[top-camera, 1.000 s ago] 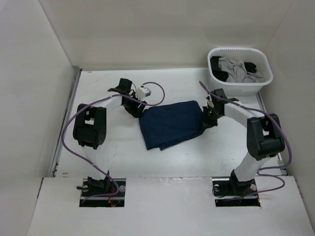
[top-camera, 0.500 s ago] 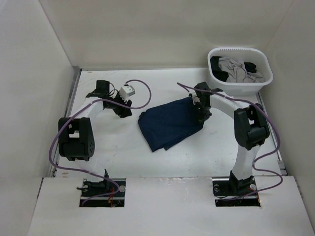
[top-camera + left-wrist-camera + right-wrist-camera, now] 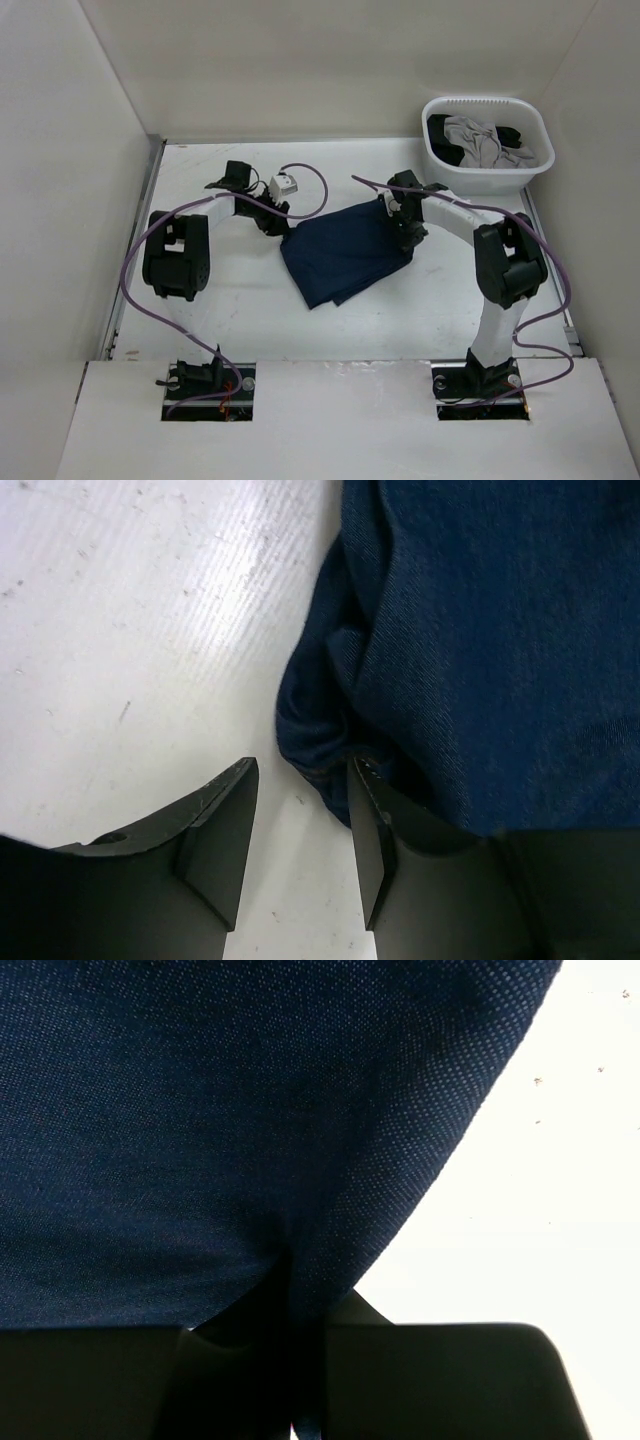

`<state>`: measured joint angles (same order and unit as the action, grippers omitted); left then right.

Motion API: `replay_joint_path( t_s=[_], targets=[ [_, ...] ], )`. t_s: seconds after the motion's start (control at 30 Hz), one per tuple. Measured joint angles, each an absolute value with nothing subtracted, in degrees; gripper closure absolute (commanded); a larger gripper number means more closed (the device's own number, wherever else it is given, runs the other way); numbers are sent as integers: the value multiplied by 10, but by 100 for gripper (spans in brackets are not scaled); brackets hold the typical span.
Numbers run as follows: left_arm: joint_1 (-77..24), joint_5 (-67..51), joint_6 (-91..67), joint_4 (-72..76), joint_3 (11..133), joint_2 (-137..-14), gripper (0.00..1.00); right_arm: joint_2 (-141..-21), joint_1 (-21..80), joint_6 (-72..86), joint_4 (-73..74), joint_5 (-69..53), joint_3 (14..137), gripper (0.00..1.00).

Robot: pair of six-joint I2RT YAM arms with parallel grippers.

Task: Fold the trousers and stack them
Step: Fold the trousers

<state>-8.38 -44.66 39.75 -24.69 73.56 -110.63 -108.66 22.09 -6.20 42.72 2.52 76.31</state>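
Observation:
Next, I let go of the pinched edge of the trousers with my right gripper, on the bare table (image 3: 422,260) in front of the white laundry basket.
The trousers (image 3: 345,250), dark navy denim, lie folded in a rough rectangle at the middle of the table. My right gripper (image 3: 405,230) is at their right edge, shut on a pinch of the cloth (image 3: 300,1305); in the right wrist view the trousers (image 3: 250,1110) fill most of the picture. My left gripper (image 3: 278,222) is at their upper left corner and stands open. In the left wrist view the left gripper (image 3: 300,767) has bare table between its fingers, and the right finger (image 3: 375,830) lies against the rumpled corner of the trousers (image 3: 480,630).
A white laundry basket (image 3: 520,172) stands at the back right, holding a light grey garment (image 3: 475,140) and a black garment (image 3: 510,133). White walls close the table on the left, back and right. Purple cables loop off both arms.
The right gripper has dragged the trousers' right edge leftwards and back. The left gripper swung away to the left, then came back to the trousers' corner, its jaws narrowing.

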Motion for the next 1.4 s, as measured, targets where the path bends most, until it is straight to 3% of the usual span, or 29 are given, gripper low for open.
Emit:
replay_joint_path(
  t_s=[0.2, 0.6, 0.73, 1.0, 1.23, 1.27, 1.33, 1.4],
  targets=[
    [-99, -466, 388, -242, 740, -1110, 54, -1084, 220, -61, 423, 26, 760, 97],
    [-177, -439, 425, -319, 754, -1105, 53, -1084, 204, -53, 417, 22, 760, 96],
    [-191, -434, 438, -346, 754, -1083, 45, -1082, 200, -50, 414, 22, 759, 96],
    [-212, -431, 486, -376, 746, -1064, 47, -1075, 199, -47, 404, 22, 749, 96],
    [-237, -418, 481, -365, 753, -1128, 58, -1070, 198, -43, 399, 24, 742, 96],
    [-236, -416, 477, -364, 757, -1129, 63, -1068, 198, -41, 399, 24, 740, 96],
    [-232, -413, 468, -364, 760, -1130, 86, -1066, 198, -40, 397, 24, 738, 98],
    [-228, -406, 459, -364, 762, -1129, 95, -1063, 196, -35, 394, 24, 733, 100]
  ],
)
